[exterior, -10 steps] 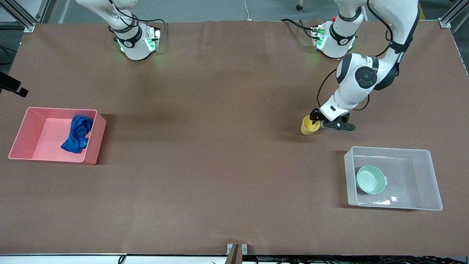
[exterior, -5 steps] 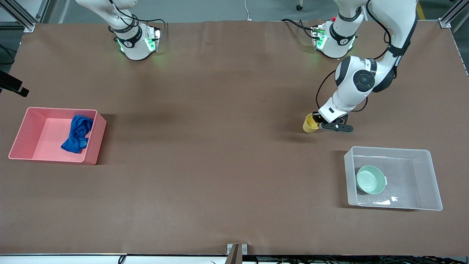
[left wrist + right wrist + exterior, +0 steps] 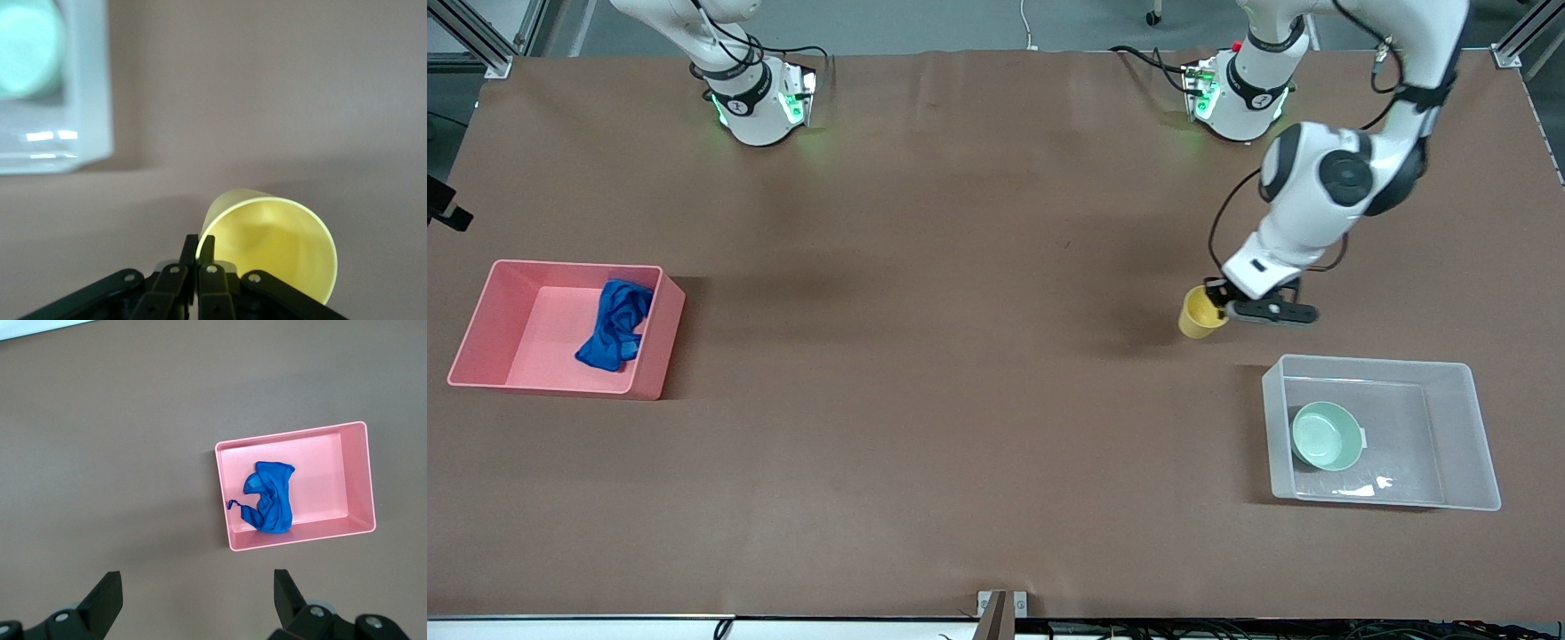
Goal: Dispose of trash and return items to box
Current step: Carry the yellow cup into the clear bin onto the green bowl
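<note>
My left gripper should set the yellow cup down inside the mint-green bowl [image 3: 1334, 433] [image 3: 23, 51] in the clear box.
My left gripper [image 3: 1221, 307] is shut on the rim of the yellow cup [image 3: 1199, 314], one finger inside and one outside. It holds the cup tilted just over the table, beside the clear box [image 3: 1369, 359]. The left wrist view shows the gripper [image 3: 198, 250], the cup [image 3: 273, 240], the box [image 3: 90, 87] and the bowl [image 3: 27, 47]. The mint-green bowl [image 3: 1327, 435] lies in the clear box. The blue rag [image 3: 615, 324] lies in the pink bin [image 3: 574, 264]. My right gripper [image 3: 197, 600] is open and empty, high over the table beside the pink bin [image 3: 357, 480], with the rag [image 3: 270, 497] below.
The pink bin stands at the right arm's end of the table and the clear box at the left arm's end, nearer to the front camera. Brown table cover [image 3: 960, 356] lies between them. A grey metal bracket [image 3: 996, 613] sits at the front edge.
My left gripper has carried the yellow cup a little toward the clear box, and the left arm's elbow swung toward its end of the table. The bins, rag and bowl have not moved.
</note>
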### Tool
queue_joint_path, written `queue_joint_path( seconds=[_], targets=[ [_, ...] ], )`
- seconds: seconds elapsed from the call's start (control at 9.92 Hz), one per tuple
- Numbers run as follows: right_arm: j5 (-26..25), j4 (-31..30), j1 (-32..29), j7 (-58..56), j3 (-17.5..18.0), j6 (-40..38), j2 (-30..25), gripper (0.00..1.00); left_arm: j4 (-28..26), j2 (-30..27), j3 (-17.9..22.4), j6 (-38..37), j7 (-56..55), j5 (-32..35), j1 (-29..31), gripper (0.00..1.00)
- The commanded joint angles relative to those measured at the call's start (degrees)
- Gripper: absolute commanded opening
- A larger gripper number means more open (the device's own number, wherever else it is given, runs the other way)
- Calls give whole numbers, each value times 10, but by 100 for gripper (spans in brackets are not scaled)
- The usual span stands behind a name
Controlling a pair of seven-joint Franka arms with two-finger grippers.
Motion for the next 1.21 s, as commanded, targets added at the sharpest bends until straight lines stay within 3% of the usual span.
queue_joint_path(
  seconds=[0.0,0.2,0.4,0.5,0.71,1.11],
  targets=[
    [-6,3,-7,-6,4,-5,-1,100,138,50,52,-95,32,-2,1,0],
    [-5,3,-5,-7,4,-6,-1,100,257,130,127,-128,72,-5,3,0],
    [-5,3,-2,-6,3,-30,-1,100,403,243,169,-175,149,-8,4,0],
    [-5,3,-2,-6,3,-30,-1,100,439,287,187,-176,173,-15,4,0],
    [-4,3,-4,-7,2,-30,-1,100,466,343,195,-172,206,-49,13,0],
    [-4,3,-3,-7,2,-29,-1,100,436,363,195,-155,218,-55,16,3]
  ],
)
